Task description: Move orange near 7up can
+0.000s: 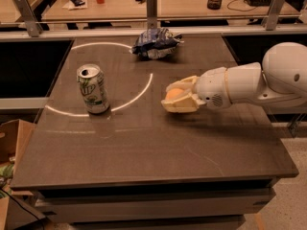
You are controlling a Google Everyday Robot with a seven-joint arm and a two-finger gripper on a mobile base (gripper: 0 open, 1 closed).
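Observation:
Next, my gripper lets go of the orange on the light ring's curve (120, 106) beside the 7up can.
The 7up can (93, 89), white and green with a silver top, stands upright on the left part of the dark table (144, 147). My gripper (173, 97) reaches in from the right on a white arm and is shut on the orange (174, 94), which shows between the cream fingers. The gripper holds it just above the table's middle, well to the right of the can.
A crumpled blue and silver snack bag (154, 44) lies at the table's far edge. A bright ring of light (139, 91) curves across the tabletop. A cardboard box (12, 143) sits left of the table. A wooden desk (182, 1) with clutter stands behind.

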